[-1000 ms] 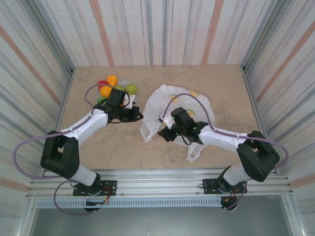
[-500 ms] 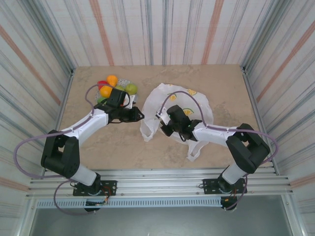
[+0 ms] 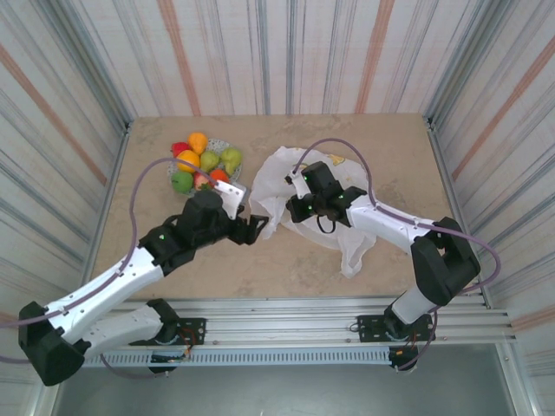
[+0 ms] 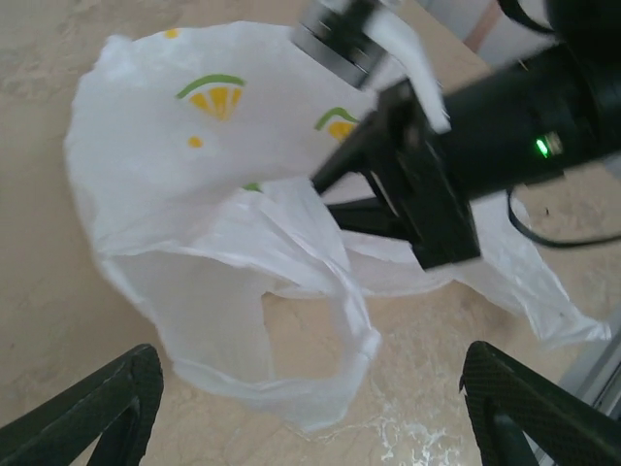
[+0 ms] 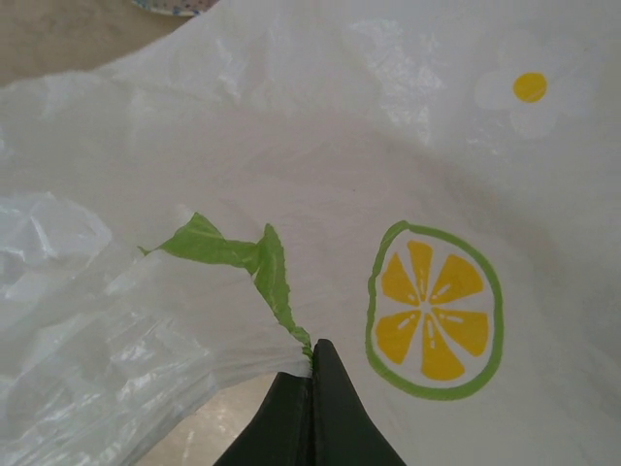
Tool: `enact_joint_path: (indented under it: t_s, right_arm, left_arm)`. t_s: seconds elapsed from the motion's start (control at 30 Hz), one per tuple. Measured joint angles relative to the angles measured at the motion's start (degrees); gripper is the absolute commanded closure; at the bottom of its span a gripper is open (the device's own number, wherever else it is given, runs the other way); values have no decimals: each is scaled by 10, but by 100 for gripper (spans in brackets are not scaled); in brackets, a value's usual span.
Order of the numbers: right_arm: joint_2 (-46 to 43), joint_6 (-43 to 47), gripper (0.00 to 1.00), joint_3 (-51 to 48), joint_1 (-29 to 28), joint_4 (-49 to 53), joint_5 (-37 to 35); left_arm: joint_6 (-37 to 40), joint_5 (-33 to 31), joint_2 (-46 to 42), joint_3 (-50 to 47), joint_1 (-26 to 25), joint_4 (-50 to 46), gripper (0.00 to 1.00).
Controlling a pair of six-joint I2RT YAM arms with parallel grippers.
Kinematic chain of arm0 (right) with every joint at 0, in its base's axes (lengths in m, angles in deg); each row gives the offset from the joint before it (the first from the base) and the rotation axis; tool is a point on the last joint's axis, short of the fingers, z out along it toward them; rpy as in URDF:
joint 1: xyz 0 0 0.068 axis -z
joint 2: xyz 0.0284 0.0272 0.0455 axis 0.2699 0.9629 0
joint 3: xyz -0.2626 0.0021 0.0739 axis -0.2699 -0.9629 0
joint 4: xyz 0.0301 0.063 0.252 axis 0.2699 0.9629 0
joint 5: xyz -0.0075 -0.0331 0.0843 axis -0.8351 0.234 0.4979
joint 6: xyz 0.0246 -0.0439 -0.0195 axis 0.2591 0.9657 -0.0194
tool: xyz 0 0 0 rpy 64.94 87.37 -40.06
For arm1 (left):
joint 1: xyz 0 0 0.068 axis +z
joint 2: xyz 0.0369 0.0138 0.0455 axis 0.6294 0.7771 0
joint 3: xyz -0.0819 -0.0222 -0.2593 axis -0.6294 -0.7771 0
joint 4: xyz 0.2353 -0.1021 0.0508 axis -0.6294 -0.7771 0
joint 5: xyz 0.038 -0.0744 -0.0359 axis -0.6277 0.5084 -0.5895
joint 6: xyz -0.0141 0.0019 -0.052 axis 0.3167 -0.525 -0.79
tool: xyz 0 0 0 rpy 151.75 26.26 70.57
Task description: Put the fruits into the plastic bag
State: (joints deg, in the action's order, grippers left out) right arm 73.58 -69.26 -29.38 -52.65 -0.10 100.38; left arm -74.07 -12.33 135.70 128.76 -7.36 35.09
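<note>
The leaf print near the bag's handle loop is pinched in my right gripper, so my left gripper should hold that end of the bag before my right gripper takes the citrus print (image 5: 434,311).
Several fruits (image 3: 204,163), oranges, green pears and red pieces, lie heaped on the speckled plate (image 3: 220,147) at the back left. The white plastic bag (image 3: 299,178) with citrus prints lies crumpled at mid-table. My right gripper (image 3: 293,206) is shut on a fold of the bag (image 5: 291,146); its tips (image 5: 310,364) pinch the film at a green leaf print. My left gripper (image 3: 253,229) stands open just left of the bag. Below it lies the bag's handle loop (image 4: 291,374), untouched.
Striped walls enclose the table on three sides, and a metal rail (image 3: 277,312) runs along the near edge. The bag's other handle (image 3: 353,253) trails toward the front right. In the left wrist view the right arm (image 4: 466,146) reaches over the bag.
The left arm pulled back from the plate toward the front and its gripper opened beside the bag. The right gripper shut on a bag fold and drew it toward the back.
</note>
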Motion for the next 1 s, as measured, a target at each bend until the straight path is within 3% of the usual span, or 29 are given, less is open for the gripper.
enact_joint_path:
  t_s: [0.23,0.3,0.37,0.53,0.67,0.8,1.0]
  right_arm:
    - [0,-35,100,38,19,36,37]
    - [0,-41,100,42,19,40,40]
    - [0,-46,100,45,19,43,46]
    - [0,-38,100,45,19,54,42]
    - [-10,12,85,45,19,64,25]
    - [-46,77,64,20,18,52,-3]
    - [-77,140,48,-38,6,11,-38]
  left_arm:
    - [58,-60,109,42,-37,-19,18]
    - [67,-61,134,51,-36,-14,23]
    - [71,-64,156,62,-36,-9,38]
    - [76,-62,203,94,-35,-2,93]
    - [66,-16,200,97,-17,-2,98]
    - [37,74,179,97,39,-1,99]
    - [-6,183,134,98,98,5,98]
